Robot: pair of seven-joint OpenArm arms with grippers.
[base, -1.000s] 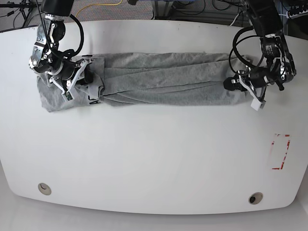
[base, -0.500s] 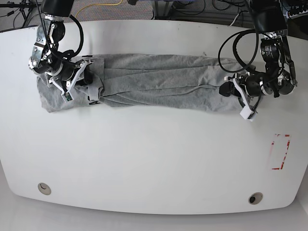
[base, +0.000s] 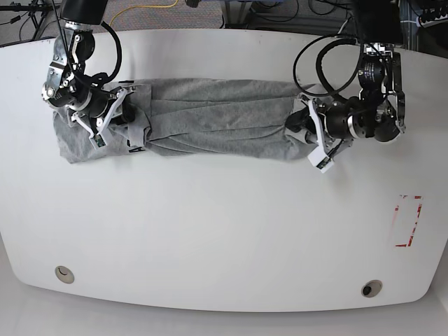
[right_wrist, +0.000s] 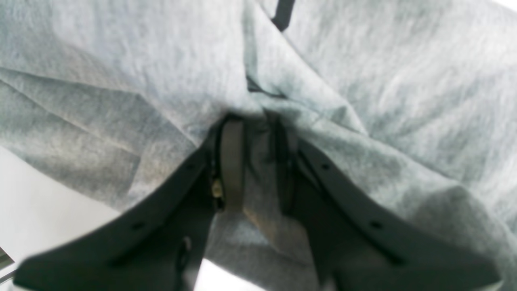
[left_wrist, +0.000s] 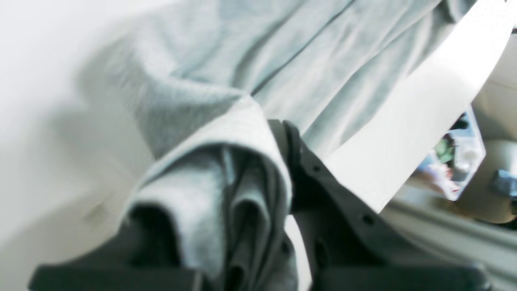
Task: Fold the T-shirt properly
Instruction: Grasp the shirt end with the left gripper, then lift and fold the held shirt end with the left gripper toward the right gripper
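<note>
Next, my left gripper lets go of the T-shirt's end on the creased T-shirt's middle part (base: pixel 233 135) (left_wrist: pixel 361 81), close to the T-shirt's front edge.
The grey T-shirt (base: pixel 217 115) lies in a long creased band across the back of the white table (base: pixel 224 224). At the band's right end in the base view, my left gripper (base: pixel 308 136) is shut on the cloth. In the left wrist view a folded wad of T-shirt (left_wrist: pixel 282 52) sits between that gripper's (left_wrist: pixel 242 165) black fingers. Near the band's left end my right gripper (base: pixel 122 115) is shut on the cloth. The right wrist view shows its jaws (right_wrist: pixel 256 123) pinching a ridge of T-shirt (right_wrist: pixel 121 60). A sleeve end spreads to the left beyond it.
A red marked rectangle (base: pixel 408 220) is on the table at the right. Two round holes (base: pixel 64 274) (base: pixel 372 288) sit near the front edge. Cables and equipment lie beyond the back edge.
In the base view my left gripper has moved leftward with the shirt's right end, so the band is shorter. The right gripper has stayed in place.
</note>
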